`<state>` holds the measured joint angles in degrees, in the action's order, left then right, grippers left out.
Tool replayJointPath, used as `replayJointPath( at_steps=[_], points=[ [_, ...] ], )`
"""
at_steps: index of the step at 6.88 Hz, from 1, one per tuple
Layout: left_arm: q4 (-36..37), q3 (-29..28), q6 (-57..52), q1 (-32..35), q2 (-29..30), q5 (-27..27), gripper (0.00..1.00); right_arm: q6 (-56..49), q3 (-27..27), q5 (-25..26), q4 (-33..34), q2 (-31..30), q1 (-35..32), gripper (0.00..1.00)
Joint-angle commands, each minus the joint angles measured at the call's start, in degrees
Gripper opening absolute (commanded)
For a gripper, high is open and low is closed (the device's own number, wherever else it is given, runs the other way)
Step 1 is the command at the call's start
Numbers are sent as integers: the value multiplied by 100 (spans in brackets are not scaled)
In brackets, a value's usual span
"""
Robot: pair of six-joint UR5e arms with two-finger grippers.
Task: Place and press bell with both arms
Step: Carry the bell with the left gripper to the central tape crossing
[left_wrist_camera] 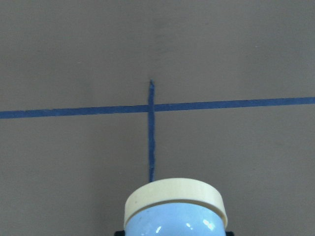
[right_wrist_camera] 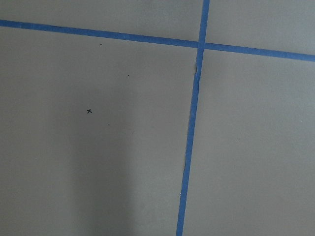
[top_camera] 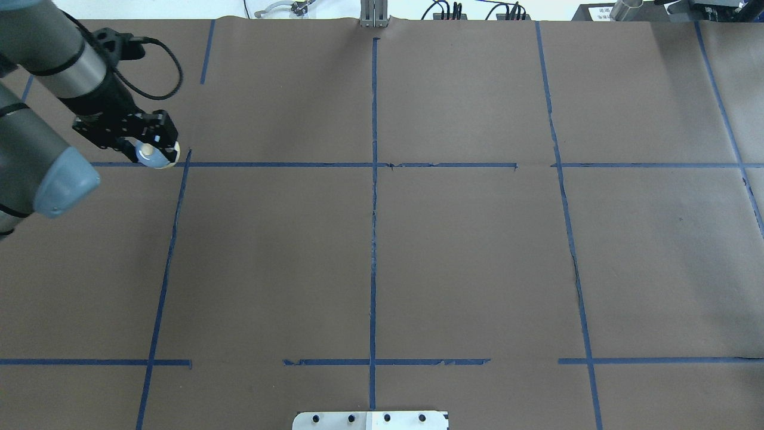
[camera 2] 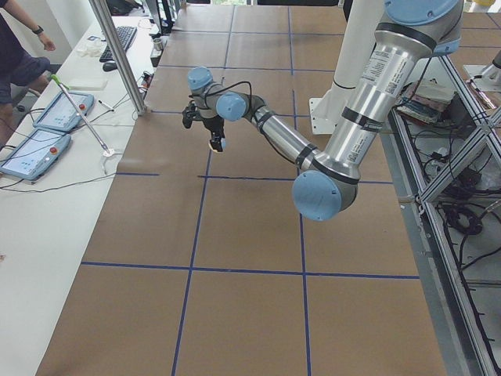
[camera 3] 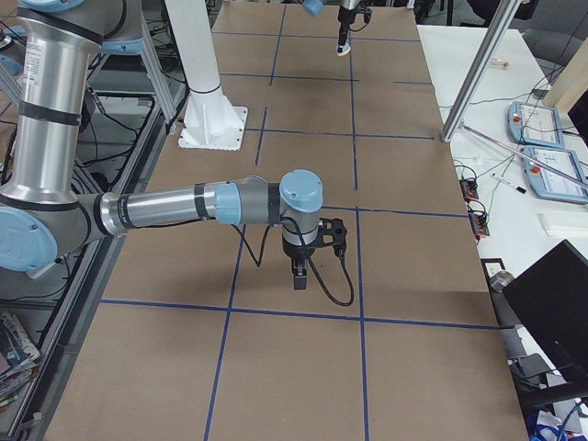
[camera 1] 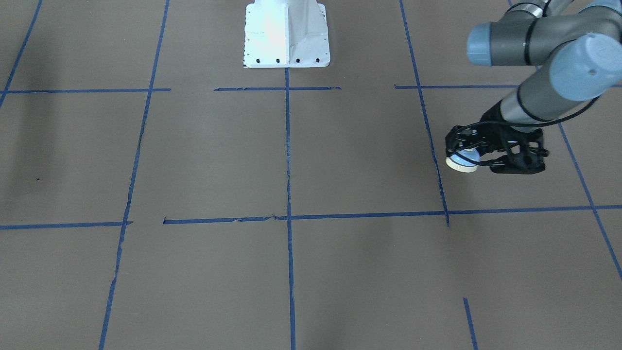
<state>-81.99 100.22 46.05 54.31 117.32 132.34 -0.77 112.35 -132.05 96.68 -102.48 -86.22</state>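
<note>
Next, my left gripper puts the bell down on the table's blue tape line, just before its crossing (camera 1: 287, 186).
The bell (camera 1: 461, 163) has a light blue dome and a cream base rim. My left gripper (camera 1: 470, 157) is shut on it and holds it well above the brown paper, next to a blue tape crossing (top_camera: 188, 163). The bell also shows in the overhead view (top_camera: 155, 156), in the left side view (camera 2: 217, 143), and large at the bottom of the left wrist view (left_wrist_camera: 174, 209), base rim away from the camera. My right gripper (camera 3: 300, 272) shows only in the right side view, low over the paper; I cannot tell whether it is open or shut.
The white bolted pedestal (camera 1: 286, 34) stands at the robot's side of the table. Blue tape lines (camera 1: 287, 146) divide the paper into squares. A side bench with tablets (camera 2: 47, 133), a metal pole (camera 2: 117, 59) and an operator (camera 2: 19, 55) lies beyond the far edge.
</note>
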Motion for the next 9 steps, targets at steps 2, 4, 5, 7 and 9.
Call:
replayJointPath(
  at_steps=[2, 4, 5, 7, 9],
  points=[
    [-177, -1149, 2087, -1130, 1561, -752, 22, 7, -3, -13, 0, 9, 0, 100],
    [-709, -2561, 2897, -1483, 2704, -1165, 22, -2, -12, -13, 0, 9, 0, 100],
    [-1505, -3282, 3397, -1720, 3039, -1498, 22, -2, -3, -31, 9, 9, 0, 100],
    [-1751, -3447, 3499, -1958, 3156, -1624, 22, 7, -12, -22, 9, 9, 0, 100],
    [-1768, -3543, 3446, -2047, 3139, -1624, 26, 7, -20, -13, 0, 17, 0, 100]
  ],
)
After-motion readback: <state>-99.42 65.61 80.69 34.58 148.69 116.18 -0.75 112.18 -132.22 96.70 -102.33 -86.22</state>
